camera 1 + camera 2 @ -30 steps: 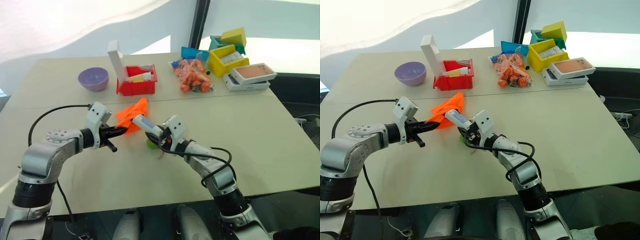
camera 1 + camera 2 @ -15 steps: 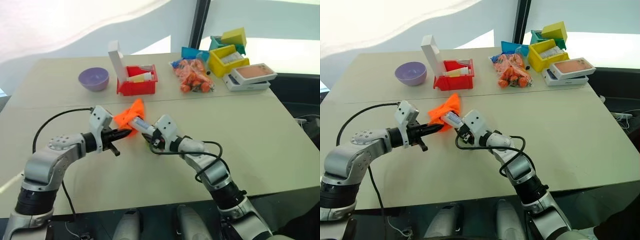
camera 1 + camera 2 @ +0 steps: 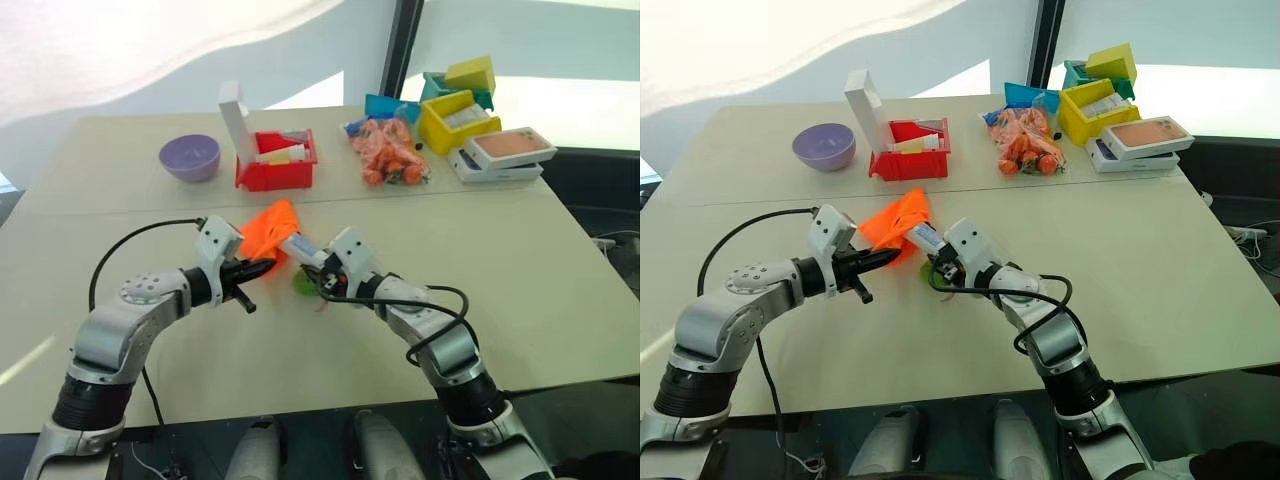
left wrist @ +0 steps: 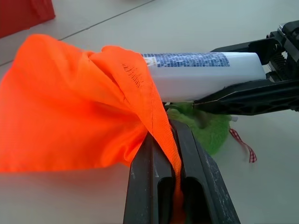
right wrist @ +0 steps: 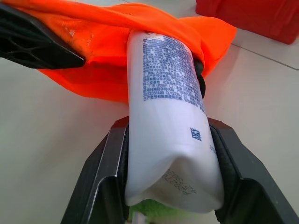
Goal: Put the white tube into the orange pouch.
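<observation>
Next, my right gripper lets go of the white tube inside the orange pouch's opening (image 3: 277, 252) (image 5: 135, 44), near the tip of my left gripper. The tube now points into the pouch's mouth.
The orange pouch (image 3: 268, 228) hangs just above the table's middle, with my left gripper (image 3: 262, 266) shut on its lower rim (image 4: 174, 163). My right gripper (image 3: 320, 268) is shut on the flat tail of the white tube (image 5: 168, 116). The tube (image 4: 196, 74) points into the pouch's mouth, and its front end is hidden under the orange fabric (image 5: 154, 28). A green fuzzy toy (image 3: 303, 283) lies on the table under the right gripper. The two grippers face each other, nearly touching.
At the back of the table (image 3: 520, 290) stand a purple bowl (image 3: 189, 157), a red bin (image 3: 275, 172) with a white box standing upright in it, a clear bag of orange pieces (image 3: 388, 150), yellow and teal bins (image 3: 455, 118) and two flat boxes (image 3: 505, 150).
The left gripper has carried the pouch a little to the right. The tube's front end, beside the pouch's opening a second ago, now sits under the fabric.
</observation>
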### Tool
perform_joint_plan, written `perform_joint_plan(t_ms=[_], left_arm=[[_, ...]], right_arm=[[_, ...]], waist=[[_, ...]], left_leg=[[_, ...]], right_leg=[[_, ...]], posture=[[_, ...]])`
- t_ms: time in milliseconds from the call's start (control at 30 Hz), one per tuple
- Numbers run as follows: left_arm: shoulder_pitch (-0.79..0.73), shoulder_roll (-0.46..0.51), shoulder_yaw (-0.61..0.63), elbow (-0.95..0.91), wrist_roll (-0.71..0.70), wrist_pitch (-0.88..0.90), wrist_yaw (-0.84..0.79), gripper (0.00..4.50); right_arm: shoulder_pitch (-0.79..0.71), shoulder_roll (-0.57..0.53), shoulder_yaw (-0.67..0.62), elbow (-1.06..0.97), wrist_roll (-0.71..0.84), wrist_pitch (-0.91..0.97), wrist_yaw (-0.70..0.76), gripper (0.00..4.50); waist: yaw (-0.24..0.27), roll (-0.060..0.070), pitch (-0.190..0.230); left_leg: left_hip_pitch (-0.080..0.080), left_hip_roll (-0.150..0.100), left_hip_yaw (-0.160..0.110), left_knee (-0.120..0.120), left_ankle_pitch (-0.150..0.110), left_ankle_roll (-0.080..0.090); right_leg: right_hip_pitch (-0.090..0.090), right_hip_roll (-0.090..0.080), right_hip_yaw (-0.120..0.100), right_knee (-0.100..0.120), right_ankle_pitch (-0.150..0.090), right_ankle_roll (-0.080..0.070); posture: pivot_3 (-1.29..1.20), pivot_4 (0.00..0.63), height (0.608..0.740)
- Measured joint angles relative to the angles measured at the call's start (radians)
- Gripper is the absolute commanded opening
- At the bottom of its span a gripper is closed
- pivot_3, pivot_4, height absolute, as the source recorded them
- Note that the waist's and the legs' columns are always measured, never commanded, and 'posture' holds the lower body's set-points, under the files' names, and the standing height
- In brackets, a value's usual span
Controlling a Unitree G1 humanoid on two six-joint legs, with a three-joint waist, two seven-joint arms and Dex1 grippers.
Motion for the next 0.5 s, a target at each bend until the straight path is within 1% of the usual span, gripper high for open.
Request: perform_joint_plan(t_ms=[100,267,367,500], left_arm=[[-0.001,-0.006,-0.024,-0.021,0.005,-0.002,0.001,0.0],[-0.008,-0.02,-0.066,-0.041,0.031,-0.02,0.007,0.0],[-0.009,-0.033,-0.083,-0.05,0.043,-0.023,0.009,0.0],[-0.008,-0.038,-0.098,-0.053,0.054,-0.027,0.017,0.0]], right_arm=[[-0.003,0.019,-0.009,-0.008,0.013,0.036,-0.01,1.65],[-0.069,0.107,-0.026,0.025,0.028,0.133,-0.067,1.65],[-0.11,0.139,-0.036,0.074,0.023,0.146,-0.105,1.65],[-0.132,0.15,-0.039,0.104,0.021,0.148,-0.131,1.65]], waist=[[-0.002,0.0,0.0],[-0.001,0.0,0.0],[0.0,0.0,0.0],[0.001,0.0,0.0]], left_leg=[[0.0,0.0,0.0,0.0,0.0,0.0],[0.0,0.0,0.0,0.0,0.0,0.0],[0.0,0.0,0.0,0.0,0.0,0.0],[0.0,0.0,0.0,0.0,0.0,0.0]], right_leg=[[0.0,0.0,0.0,0.0,0.0,0.0],[0.0,0.001,0.0,0.0,0.0,0.0],[0.0,0.0,0.0,0.0,0.0,0.0],[0.0,0.0,0.0,0.0,0.0,0.0]], posture=[[0.0,0.15,0.74],[0.0,0.15,0.74],[0.0,0.15,0.74],[0.0,0.15,0.74]])
